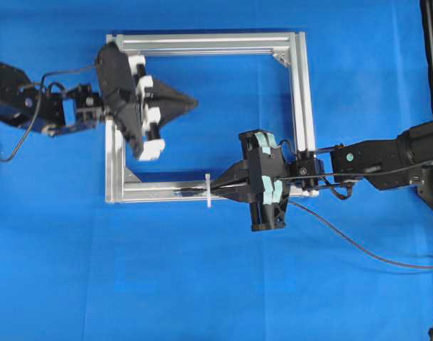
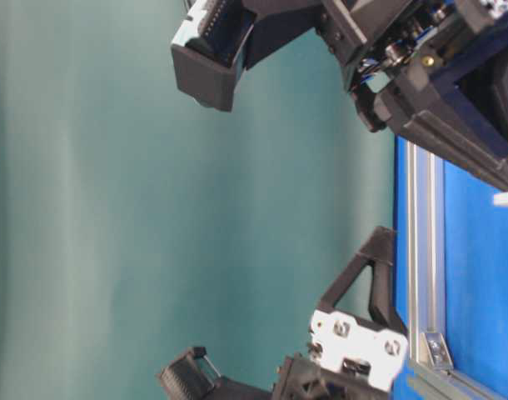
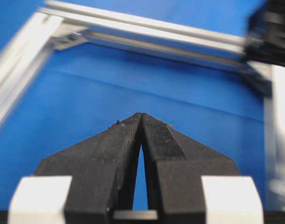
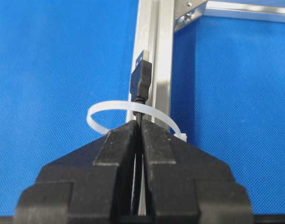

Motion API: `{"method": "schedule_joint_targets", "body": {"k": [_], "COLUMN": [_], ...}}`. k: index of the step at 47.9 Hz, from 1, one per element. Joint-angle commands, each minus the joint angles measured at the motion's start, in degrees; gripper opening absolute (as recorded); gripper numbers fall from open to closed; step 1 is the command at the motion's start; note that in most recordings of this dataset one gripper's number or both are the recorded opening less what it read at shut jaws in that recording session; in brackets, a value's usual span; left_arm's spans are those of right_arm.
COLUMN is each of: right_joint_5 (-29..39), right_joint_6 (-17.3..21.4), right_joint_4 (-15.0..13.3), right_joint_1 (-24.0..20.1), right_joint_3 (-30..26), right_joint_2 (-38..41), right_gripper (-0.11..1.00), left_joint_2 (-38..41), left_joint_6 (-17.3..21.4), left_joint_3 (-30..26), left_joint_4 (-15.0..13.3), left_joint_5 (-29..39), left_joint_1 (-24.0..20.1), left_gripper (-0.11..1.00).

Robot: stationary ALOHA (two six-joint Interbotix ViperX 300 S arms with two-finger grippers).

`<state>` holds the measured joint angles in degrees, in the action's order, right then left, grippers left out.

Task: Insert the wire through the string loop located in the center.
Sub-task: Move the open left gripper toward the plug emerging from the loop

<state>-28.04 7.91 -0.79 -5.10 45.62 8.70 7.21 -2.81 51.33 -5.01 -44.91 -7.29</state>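
Observation:
I need to close my left gripper on the wire's dark plug (image 1: pixel 189 192) at the spot where it sticks out of the string loop, across from my right gripper.
My right gripper (image 4: pixel 139 123) is shut on the wire (image 4: pixel 139 116), a thin black cable. Its dark plug tip (image 4: pixel 141 79) pokes out past the fingertips over the aluminium bar. The string loop (image 4: pixel 101 109), a thin white band, arches across just ahead of the jaws. The cable runs under that band, and the plug lies on its far side. In the overhead view the right gripper (image 1: pixel 216 190) sits at the loop (image 1: pixel 209 190) on the frame's near bar, and the wire (image 1: pixel 358 245) trails off to the right. My left gripper (image 1: pixel 194 101) is shut and empty, hovering inside the frame (image 3: pixel 141 114).
A square aluminium frame (image 1: pixel 202 42) lies on the blue mat, with corner brackets inside. The right arm reaches across the frame's right bar (image 1: pixel 303 106). The left arm's body hangs over the left bar (image 1: pixel 114 153).

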Motion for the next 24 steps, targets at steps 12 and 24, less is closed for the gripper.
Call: {"method": "schedule_joint_targets", "body": {"k": [12, 24], "right_joint_5": [-0.26, -0.35], "right_joint_6": [-0.18, -0.18], "right_joint_4": [0.09, 0.0], "right_joint_1": [0.09, 0.09], "right_joint_3": [-0.88, -0.79], "right_joint_2": [-0.79, -0.79], "right_gripper": [-0.02, -0.02], "left_joint_2": [-3.34, -3.34], "left_joint_6": [-4.13, -4.31], "left_joint_3": [1.76, 1.76], "left_joint_4": [0.18, 0.09], "left_joint_5": [-0.62, -0.26], "left_joint_1": [6.94, 13.18], "left_gripper": [0.0, 0.0]}}
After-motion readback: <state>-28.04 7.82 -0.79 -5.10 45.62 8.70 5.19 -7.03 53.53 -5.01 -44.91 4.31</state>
